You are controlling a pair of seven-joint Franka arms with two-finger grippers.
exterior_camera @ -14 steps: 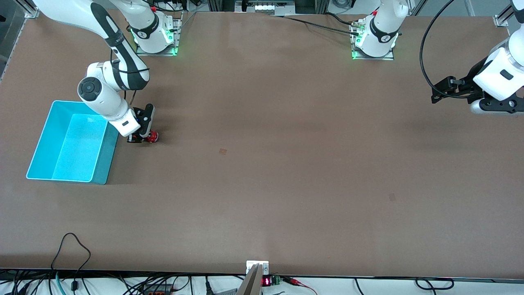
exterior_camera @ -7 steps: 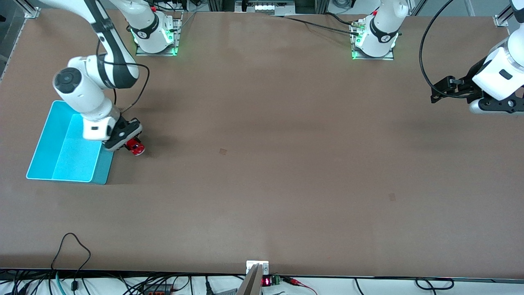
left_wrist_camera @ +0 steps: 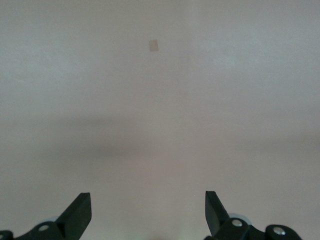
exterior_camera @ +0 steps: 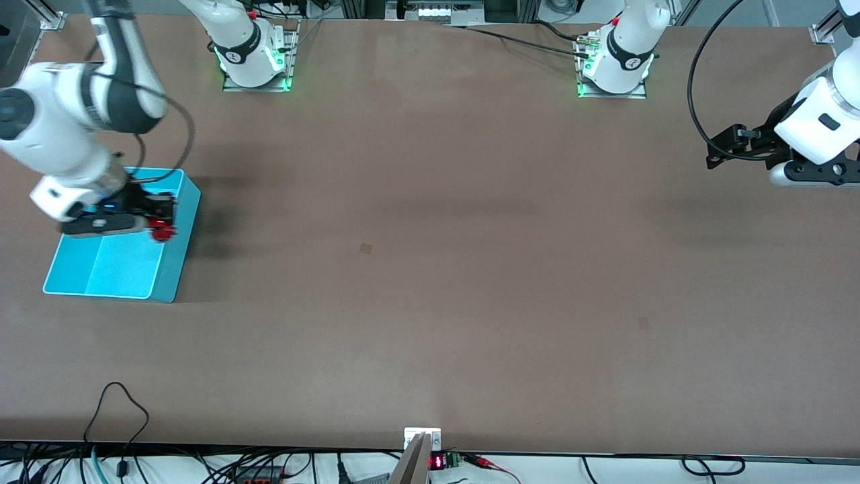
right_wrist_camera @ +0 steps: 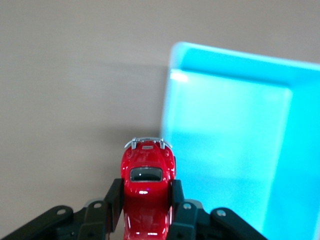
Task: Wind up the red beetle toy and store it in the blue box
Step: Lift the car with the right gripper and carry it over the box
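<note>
The red beetle toy will go down from my right gripper onto the blue box's bottom [exterior_camera: 153, 207], toward the end farthest from the front camera.
My right gripper [exterior_camera: 160, 225] is shut on the red beetle toy [exterior_camera: 161, 229] and holds it up in the air over the rim of the blue box [exterior_camera: 171, 272] at the right arm's end of the table. In the right wrist view the fingers clamp the toy's [right_wrist_camera: 147, 185] sides, its silvery bumper pointing away, with the box's [right_wrist_camera: 235, 135] smooth inside beside and below it. My left gripper [exterior_camera: 713, 149] is open and empty, waiting over the bare table at the left arm's end; its fingertips [left_wrist_camera: 80, 210] stand wide apart.
The brown table [exterior_camera: 430, 269] carries only the box. A small darker patch [exterior_camera: 366, 249] marks its middle. Cables and a small device [exterior_camera: 423, 444] lie along the edge nearest the front camera.
My right arm has lifted the red toy off the table and carried it sideways from beside the box to over the box's rim. The left arm has not moved.
</note>
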